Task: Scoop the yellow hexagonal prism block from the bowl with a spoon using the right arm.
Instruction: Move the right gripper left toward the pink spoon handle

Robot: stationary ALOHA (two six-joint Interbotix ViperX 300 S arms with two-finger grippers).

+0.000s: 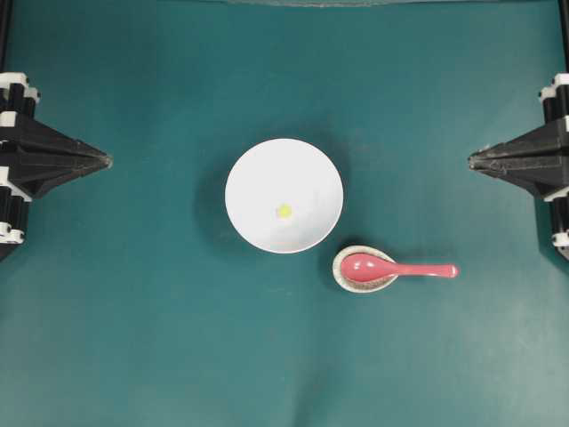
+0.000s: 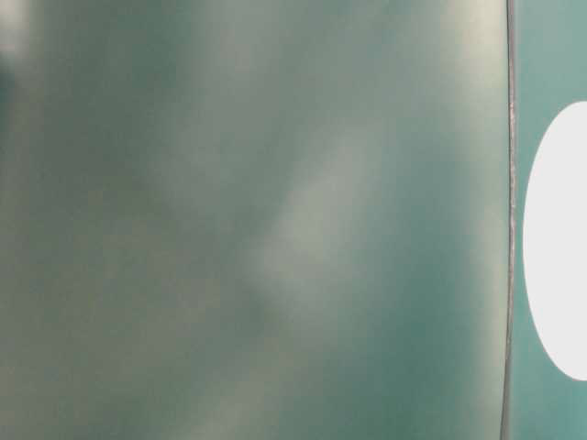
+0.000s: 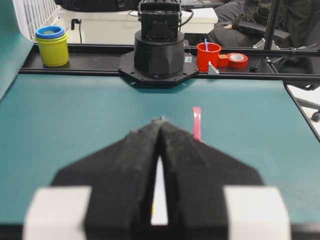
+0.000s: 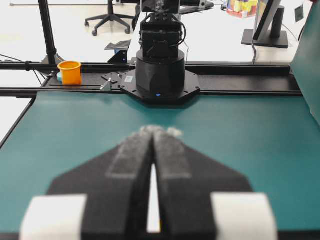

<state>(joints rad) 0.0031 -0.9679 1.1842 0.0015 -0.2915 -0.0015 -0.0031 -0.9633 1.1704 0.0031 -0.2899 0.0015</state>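
Note:
The robot's right gripper will close on the handle of the pink-red spoon (image 1: 412, 269), close to its scoop, just outside the speckled spoon rest's edge.
The white bowl (image 1: 284, 196) stands at the middle of the green table, with the tiny yellow hexagonal prism block (image 1: 284, 211) lying inside it. The pink-red spoon (image 1: 396, 268) rests with its scoop in a small speckled spoon rest (image 1: 364, 269) just right of the bowl, handle pointing right. My right gripper (image 1: 471, 161) sits shut at the right edge, tips together, far from the spoon. My left gripper (image 1: 108, 161) sits shut at the left edge. In the left wrist view the spoon's handle (image 3: 197, 123) shows beyond the closed left gripper (image 3: 160, 120). The closed right gripper (image 4: 155, 130) points at bare table.
The bowl's edge (image 2: 559, 238) shows at the right of the blurred table-level view. Each wrist view shows the opposite arm's base (image 3: 159, 52) (image 4: 160, 70) at the far table edge, with cups and tape (image 3: 208, 56) on the rail behind.

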